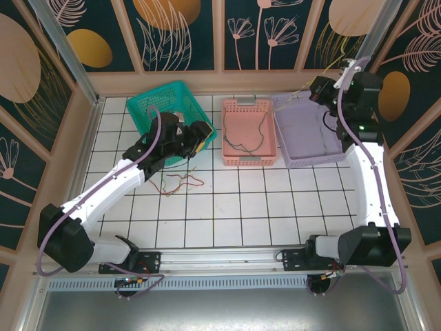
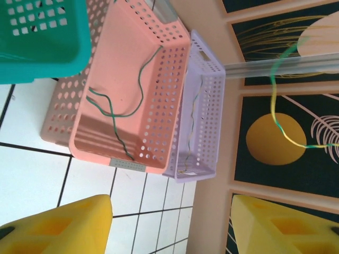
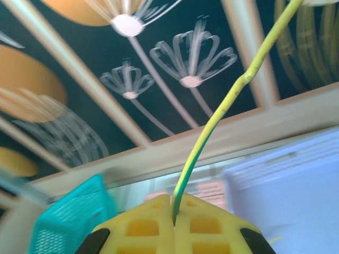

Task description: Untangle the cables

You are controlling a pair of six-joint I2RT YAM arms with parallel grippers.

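Note:
Next, my right gripper releases the yellow-green cable on the middle of the lilac basket's bottom (image 1: 307, 135), by the thin cable.
My right gripper (image 3: 174, 217) is shut on a yellow-green cable (image 3: 212, 127), which rises from between the yellow fingers; this gripper (image 1: 319, 89) is raised over the lilac basket's (image 1: 306, 157) far edge. In the left wrist view the same cable (image 2: 276, 114) hangs in the air at the right. A green cable (image 2: 114, 114) lies in the pink basket (image 1: 249, 160), and a thin cable (image 2: 193, 121) lies in the lilac basket. Red cables (image 1: 180, 183) lie loose on the tiles. My left gripper (image 1: 200, 141) hovers by the green basket (image 1: 148, 103), open (image 2: 169, 233) and holding nothing.
The three baskets stand in a row at the back of the white tiled table (image 1: 262, 214). Wooden walls with dark flower panels enclose the table on three sides. Bare tiles stretch between the baskets and the arm bases.

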